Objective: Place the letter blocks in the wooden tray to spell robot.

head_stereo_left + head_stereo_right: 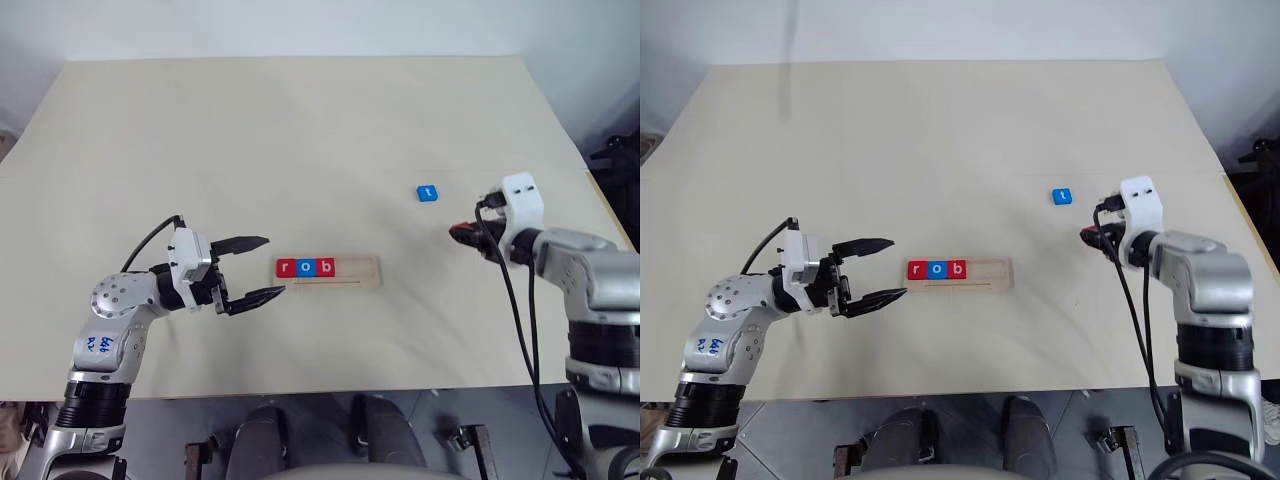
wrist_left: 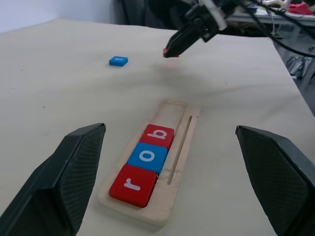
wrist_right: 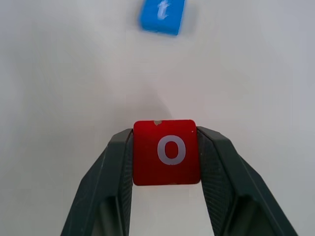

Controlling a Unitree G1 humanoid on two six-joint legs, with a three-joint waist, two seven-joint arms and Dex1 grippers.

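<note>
My right gripper holds the red o block's side that must meet b, so next I set it down and take its top and bottom edges [image 3: 165, 122].
The pale wooden tray [image 1: 360, 272] lies near the table's front middle, with a red r [image 1: 287, 267], a blue o [image 1: 306, 267] and a red b [image 1: 325, 267] filling its left end. A blue t block [image 1: 428, 192] lies flat on the table to the tray's far right. My right gripper [image 3: 166, 155] is shut on a red o block [image 3: 166, 152], held just above the table to the right of the tray and in front of the t. My left gripper [image 1: 263, 267] stands open just left of the tray, its fingers level and empty.
The pale table [image 1: 250, 140] stretches wide behind the tray. Its front edge runs close below both arms. A dark cable [image 1: 520, 330] hangs from my right wrist over the table's front right corner.
</note>
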